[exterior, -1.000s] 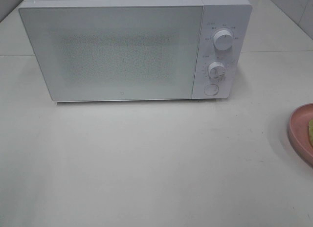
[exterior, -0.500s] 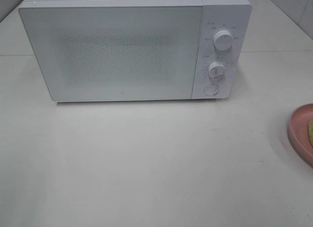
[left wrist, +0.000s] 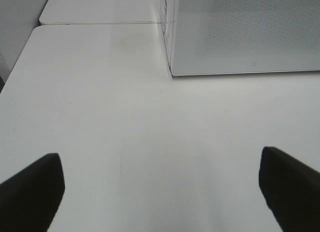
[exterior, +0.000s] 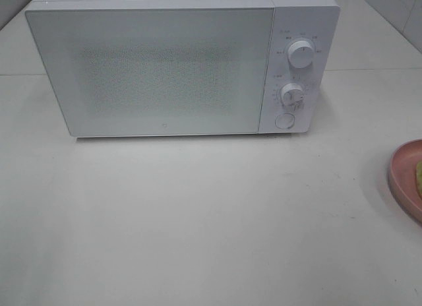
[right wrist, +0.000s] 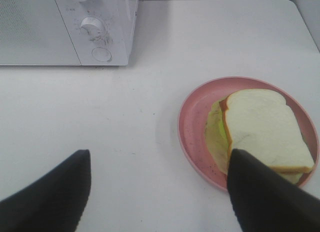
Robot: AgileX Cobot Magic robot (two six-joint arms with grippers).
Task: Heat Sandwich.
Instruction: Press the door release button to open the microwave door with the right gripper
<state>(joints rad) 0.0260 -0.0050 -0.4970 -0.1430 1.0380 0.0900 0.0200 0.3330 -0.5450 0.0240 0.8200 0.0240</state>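
My right gripper should go to the microwave next and close on the way, before it reaches the round button (exterior: 285, 121) (right wrist: 101, 54) under the knobs.
The sandwich (right wrist: 255, 127), white bread over a yellow-green filling, lies on a salmon-pink plate (right wrist: 192, 122) on the white table. In the exterior high view only the plate's edge (exterior: 403, 177) and a sliver of the sandwich (exterior: 419, 176) show at the far right. A white microwave (exterior: 171, 68) stands at the back with its door closed. My right gripper (right wrist: 157, 197) hangs open above the table just short of the plate, one finger (right wrist: 265, 197) overlapping the plate's near side. My left gripper (left wrist: 160, 192) is open wide over bare table in front of the microwave's (left wrist: 245, 32) left corner. Neither gripper holds anything.
The microwave has two knobs (exterior: 301, 55) and a round button (exterior: 284, 121) on its right panel. The table's left edge (left wrist: 20, 67) runs beside a grey wall. A seam crosses the table behind the microwave.
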